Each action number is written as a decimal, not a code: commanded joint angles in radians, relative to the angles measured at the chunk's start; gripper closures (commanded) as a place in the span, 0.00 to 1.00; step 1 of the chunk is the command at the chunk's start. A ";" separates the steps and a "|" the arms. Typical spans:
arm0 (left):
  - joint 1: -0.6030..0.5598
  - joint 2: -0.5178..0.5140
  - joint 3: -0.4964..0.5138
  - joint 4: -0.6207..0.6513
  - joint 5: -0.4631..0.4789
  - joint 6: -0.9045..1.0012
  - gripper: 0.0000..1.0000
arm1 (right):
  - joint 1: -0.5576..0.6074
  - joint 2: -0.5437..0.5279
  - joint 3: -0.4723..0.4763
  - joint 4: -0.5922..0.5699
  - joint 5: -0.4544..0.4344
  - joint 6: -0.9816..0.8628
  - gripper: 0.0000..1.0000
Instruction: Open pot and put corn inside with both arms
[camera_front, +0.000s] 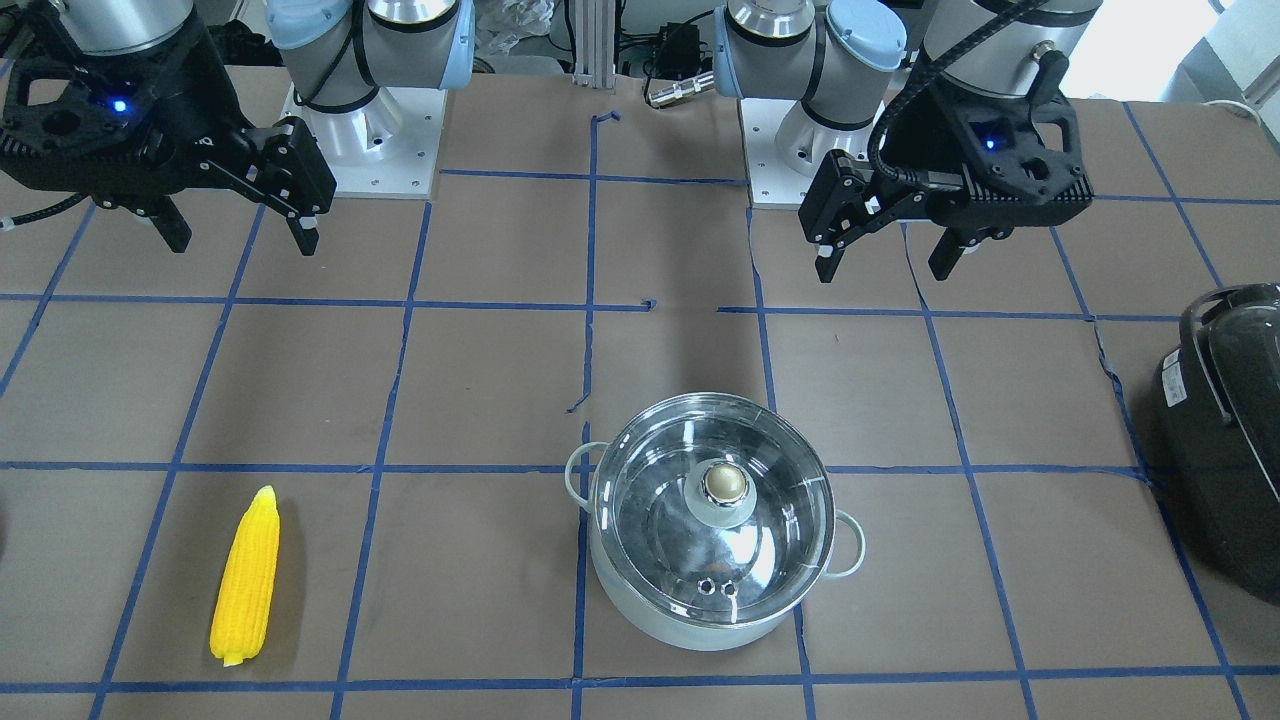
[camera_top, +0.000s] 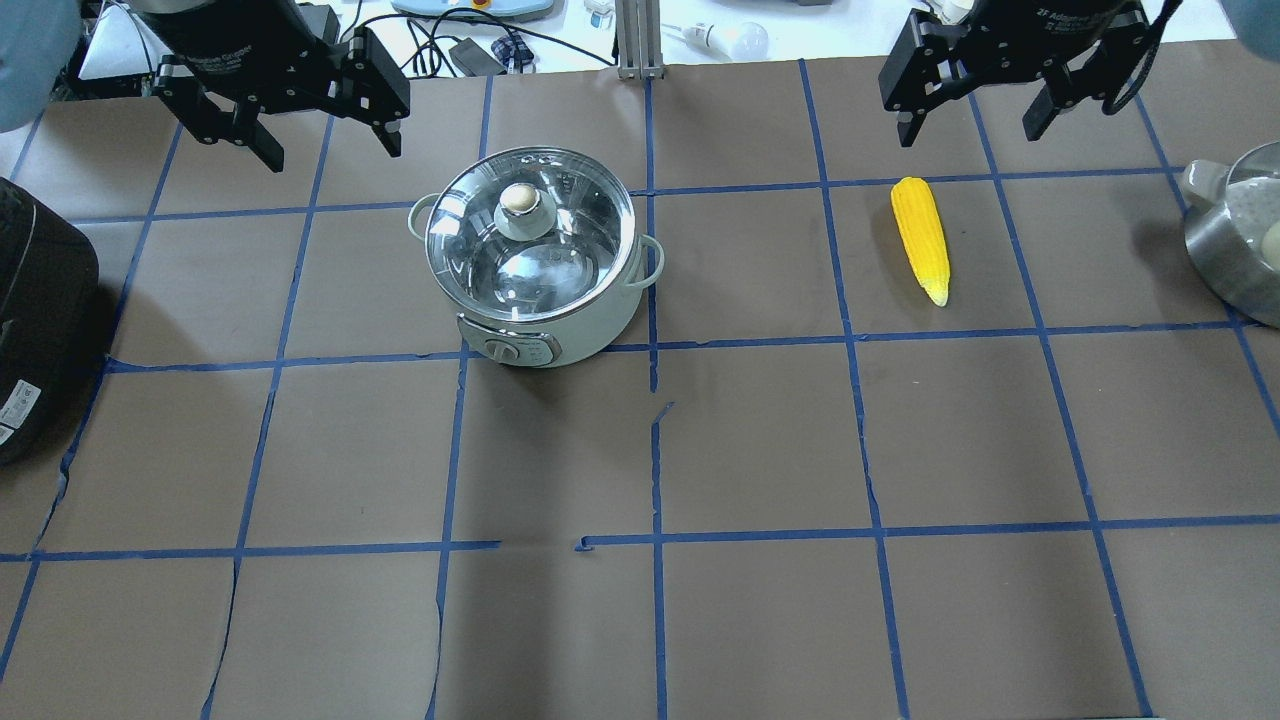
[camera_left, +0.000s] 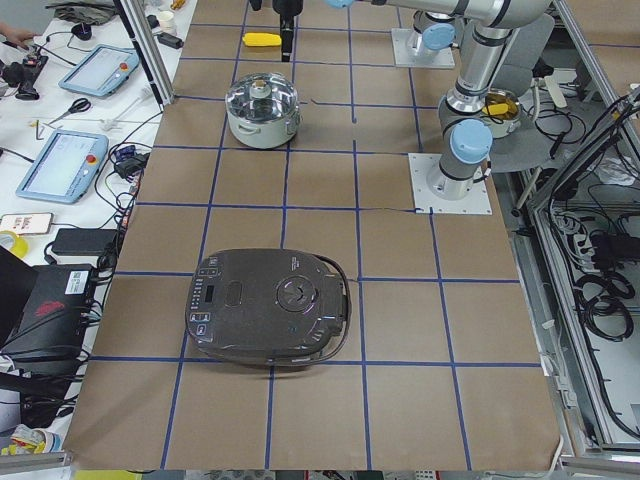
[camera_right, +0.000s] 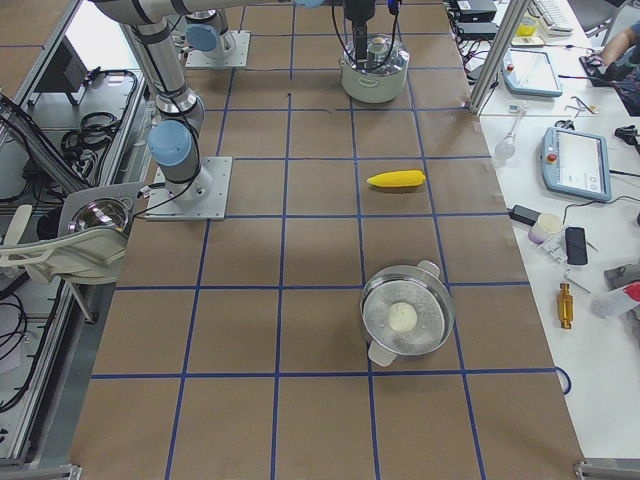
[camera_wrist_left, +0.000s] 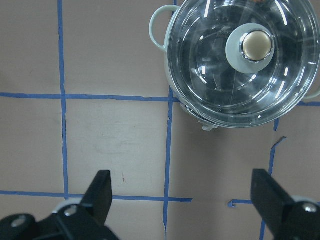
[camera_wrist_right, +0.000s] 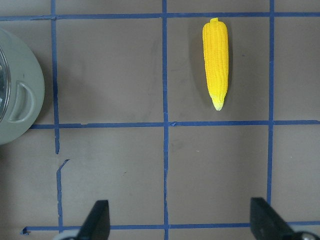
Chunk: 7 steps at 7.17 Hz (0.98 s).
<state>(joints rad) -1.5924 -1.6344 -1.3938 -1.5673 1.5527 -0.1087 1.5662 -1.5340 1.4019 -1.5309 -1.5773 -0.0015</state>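
I need to open the mint-green pot, so next I need to move my left gripper to the glass lid's knob (camera_front: 725, 484) (camera_wrist_left: 257, 46) on that pot and close it there.
The mint-green pot (camera_top: 585, 335) stands left of the table's middle with its glass lid (camera_top: 545, 255) on and the knob (camera_top: 519, 198) upright. It also shows in the front view (camera_front: 690, 625) and the left wrist view (camera_wrist_left: 172, 75). The yellow corn (camera_top: 922, 238) lies flat on the table to the right, also in the front view (camera_front: 246, 575) and the right wrist view (camera_wrist_right: 215, 62). My left gripper (camera_top: 330, 152) is open and empty, raised beyond the pot. My right gripper (camera_top: 970, 134) is open and empty, raised beyond the corn.
A black appliance with a handle (camera_top: 40, 320) sits at the table's left edge. A steel pan (camera_top: 1240, 240) holding a pale round thing sits at the right edge. Brown paper with blue tape grid lines covers the table.
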 joint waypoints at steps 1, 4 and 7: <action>-0.011 -0.018 0.007 0.025 -0.013 -0.011 0.00 | 0.000 0.000 -0.001 0.000 0.000 0.000 0.00; -0.076 -0.197 0.007 0.226 -0.019 -0.034 0.00 | 0.000 0.000 0.000 0.000 -0.001 0.000 0.00; -0.142 -0.344 0.015 0.374 -0.019 -0.130 0.00 | 0.000 0.000 0.000 0.000 -0.001 0.000 0.00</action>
<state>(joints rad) -1.7012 -1.9365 -1.3838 -1.2407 1.5347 -0.1865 1.5662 -1.5340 1.4016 -1.5309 -1.5778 -0.0015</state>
